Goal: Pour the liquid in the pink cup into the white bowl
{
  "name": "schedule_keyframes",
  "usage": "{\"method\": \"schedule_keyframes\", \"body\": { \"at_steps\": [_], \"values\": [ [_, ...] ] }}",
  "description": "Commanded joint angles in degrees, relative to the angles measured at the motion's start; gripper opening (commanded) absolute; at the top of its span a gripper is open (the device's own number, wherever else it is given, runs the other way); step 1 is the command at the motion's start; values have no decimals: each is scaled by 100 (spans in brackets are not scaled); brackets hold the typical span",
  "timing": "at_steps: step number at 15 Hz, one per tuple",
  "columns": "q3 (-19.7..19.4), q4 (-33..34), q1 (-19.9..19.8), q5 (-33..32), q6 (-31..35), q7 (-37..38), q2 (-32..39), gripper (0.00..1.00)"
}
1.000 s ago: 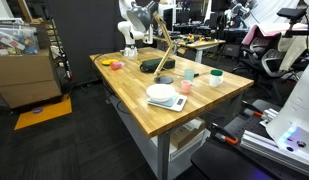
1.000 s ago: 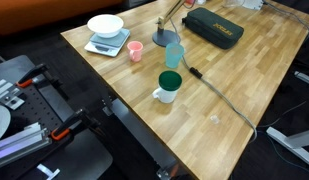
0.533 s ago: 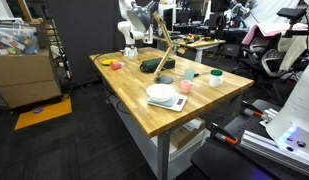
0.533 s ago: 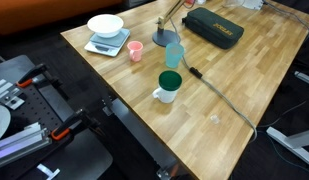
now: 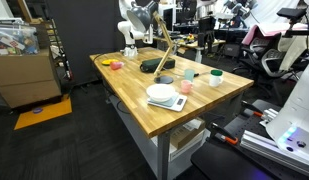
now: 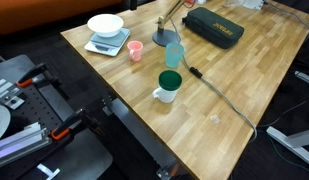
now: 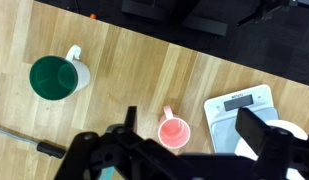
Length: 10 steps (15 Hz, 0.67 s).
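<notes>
Next, I lower my gripper to the pink cup and close it on the cup's little handle (image 5: 191,86) (image 7: 167,112), on the side that faces the edge of the table.
The pink cup (image 7: 174,131) is small, has a little handle and looks empty. It stands on the wooden table beside a scale (image 7: 242,105), and shows in both exterior views (image 5: 186,87) (image 6: 135,50). The white bowl (image 6: 105,25) sits on that scale (image 5: 161,93); in the wrist view only its rim (image 7: 286,133) shows behind a finger. My gripper (image 7: 192,128) is open and empty, high above the pink cup, its dark fingers on either side of it. In one exterior view, the arm rises at the table's near right side.
A white mug with a green inside (image 6: 169,85) (image 7: 56,77) and a light-blue cup (image 6: 174,54) stand near the pink cup. A black case (image 6: 214,27), a slanted wooden rod (image 5: 164,40), a cable (image 6: 222,98) and a grey-blue disc (image 5: 166,79) are also on the table.
</notes>
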Motion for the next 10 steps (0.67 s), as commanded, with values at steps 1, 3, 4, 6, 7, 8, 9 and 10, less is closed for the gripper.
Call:
{"method": "schedule_keyframes", "body": {
  "at_steps": [1,3,4,6,7,8,9,10],
  "values": [
    [153,508,-63,173,-37,-265,712,100],
    [219,363,-108,69,43,-68,641,100],
    [231,435,-111,73,41,-75,737,100],
    [230,479,-117,73,34,-84,753,100],
    [230,481,-117,73,32,-87,743,100],
    [228,478,-116,42,83,-62,730,100],
    [230,477,-115,43,193,-37,753,100],
    [235,489,-113,55,265,-24,800,100]
  ]
}}
